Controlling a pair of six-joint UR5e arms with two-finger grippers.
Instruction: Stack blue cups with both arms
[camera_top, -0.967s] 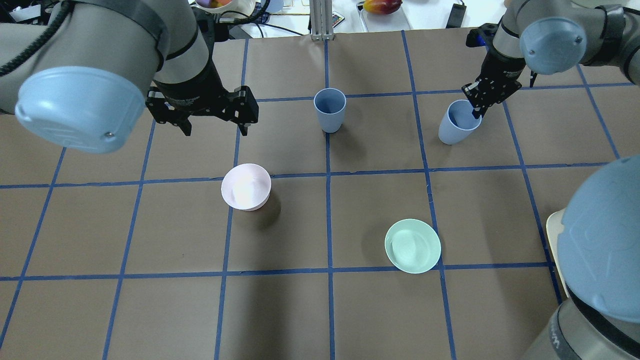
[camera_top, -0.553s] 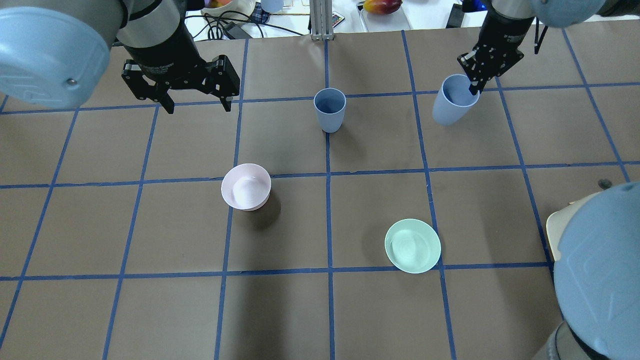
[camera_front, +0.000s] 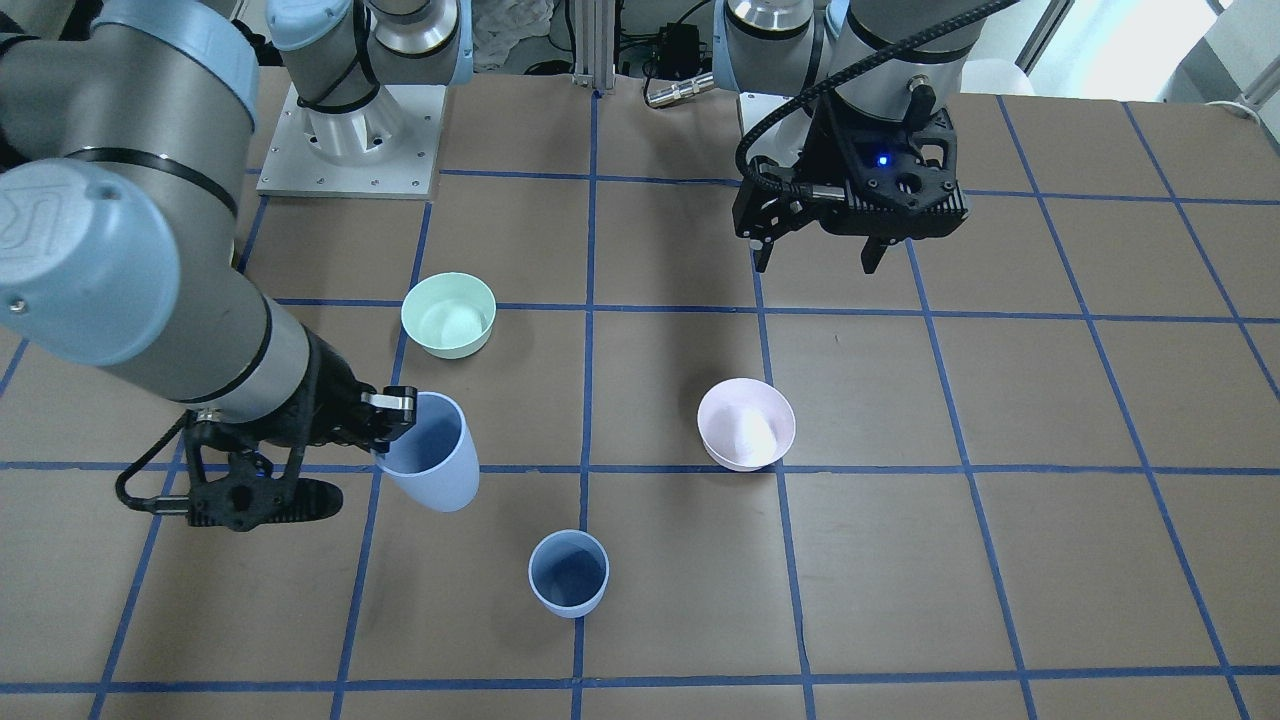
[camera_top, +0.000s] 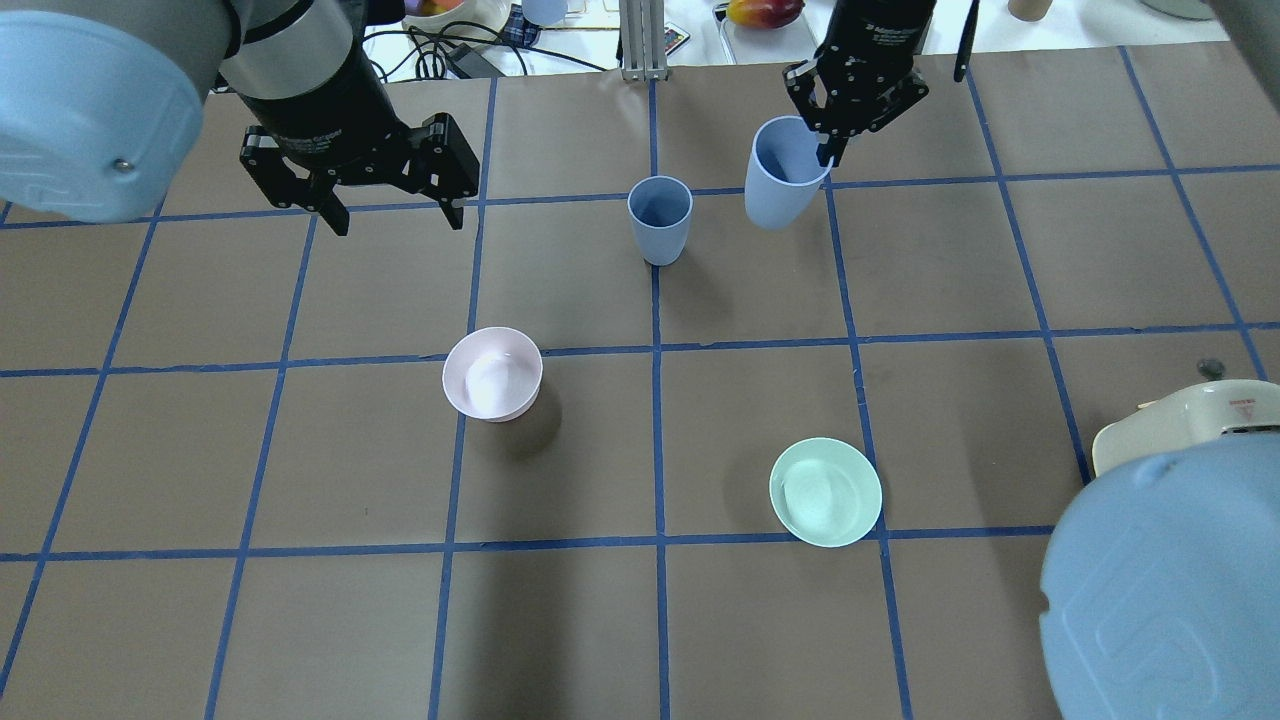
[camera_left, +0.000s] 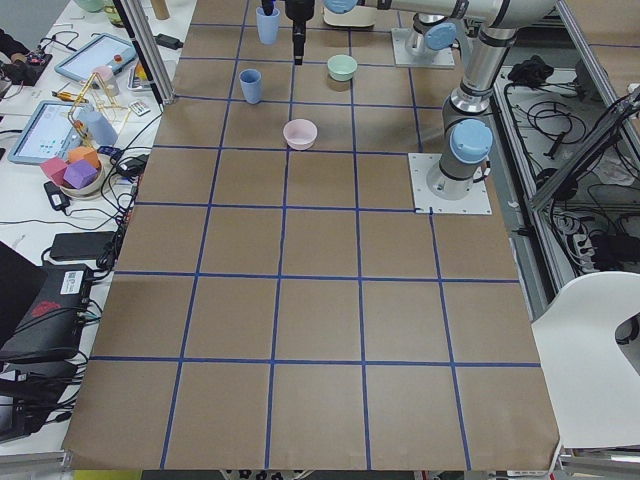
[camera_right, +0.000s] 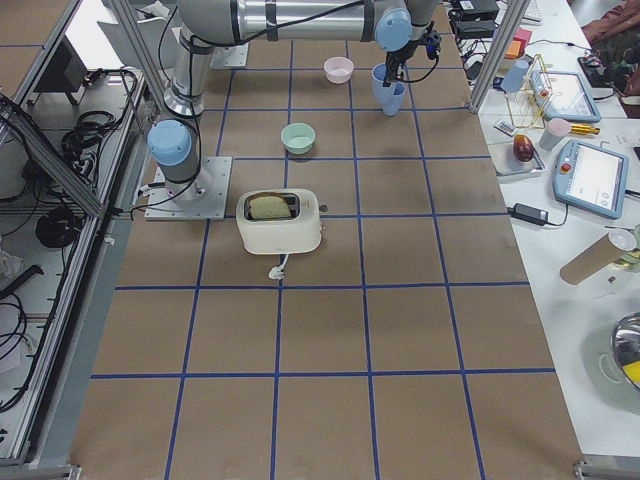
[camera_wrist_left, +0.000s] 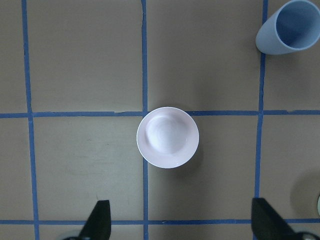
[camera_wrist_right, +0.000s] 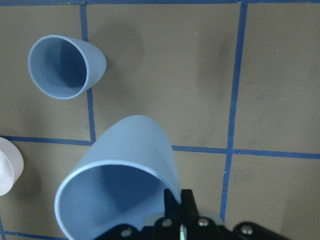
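Note:
The robot's right gripper needs to release the blue cup it holds inside the blue cup standing upright on the table (camera_front: 567, 565) (camera_wrist_right: 62, 69).
One blue cup (camera_top: 660, 219) stands upright on the table's far middle; it also shows in the front view (camera_front: 568, 572) and the right wrist view (camera_wrist_right: 66, 66). My right gripper (camera_top: 828, 148) is shut on the rim of the second blue cup (camera_top: 781, 172), held tilted in the air to the right of the standing cup; this held cup also shows in the front view (camera_front: 432, 455) and the right wrist view (camera_wrist_right: 122, 180). My left gripper (camera_top: 393, 213) is open and empty, high over the far left; it also shows in the front view (camera_front: 815, 258). Its fingertips (camera_wrist_left: 99, 220) frame the pink bowl.
A pale pink bowl (camera_top: 492, 373) sits left of centre and a mint-green bowl (camera_top: 825, 491) sits right of centre, nearer the robot. A white toaster (camera_right: 279, 221) stands by the right arm's base. Clutter lies beyond the far table edge.
My right gripper has lifted the held cup off the table and carried it left, close to the standing cup. My left gripper has drawn back and up, staying open.

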